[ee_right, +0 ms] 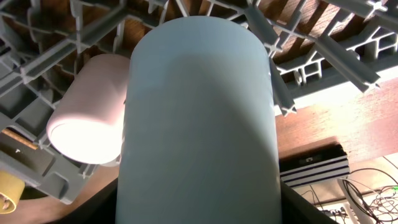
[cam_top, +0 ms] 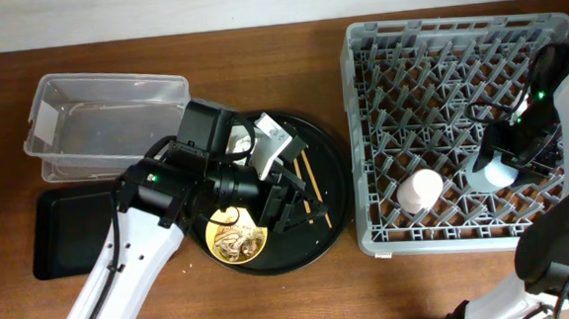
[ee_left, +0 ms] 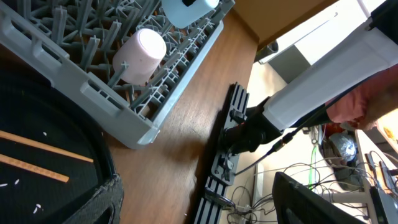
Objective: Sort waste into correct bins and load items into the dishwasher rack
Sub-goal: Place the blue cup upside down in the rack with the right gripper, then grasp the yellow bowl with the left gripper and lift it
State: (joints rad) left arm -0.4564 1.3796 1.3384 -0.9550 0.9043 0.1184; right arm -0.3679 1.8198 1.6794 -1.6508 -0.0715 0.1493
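Observation:
My left gripper is to go to the yellow bowl next, and I will close it on the bowl's rim (cam_top: pixel 266 237), on the side facing the wooden chopsticks.
My right gripper (cam_top: pixel 497 161) is shut on the small blue cup (ee_right: pixel 199 112) and holds it over the front right part of the grey dishwasher rack (cam_top: pixel 455 30). The pink cup (cam_top: pixel 420 189) stands upside down in the rack just left of it, and also shows in the right wrist view (ee_right: pixel 87 115). My left gripper (cam_top: pixel 289 194) is open and empty above the right side of the round black tray (cam_top: pixel 333 221). Two wooden chopsticks (cam_top: pixel 312 183) lie on that tray beside it. The yellow bowl (cam_top: pixel 237 235) with brownish scraps sits at the tray's front. My left arm hides the plate and tissue.
The clear plastic tub (cam_top: pixel 104 126) stands at the back left. The shallow black rectangular tray (cam_top: pixel 66 232) lies in front of it. The left wrist view shows the rack's front corner (ee_left: pixel 134 127), bare wood and the table's edge rail (ee_left: pixel 224 155).

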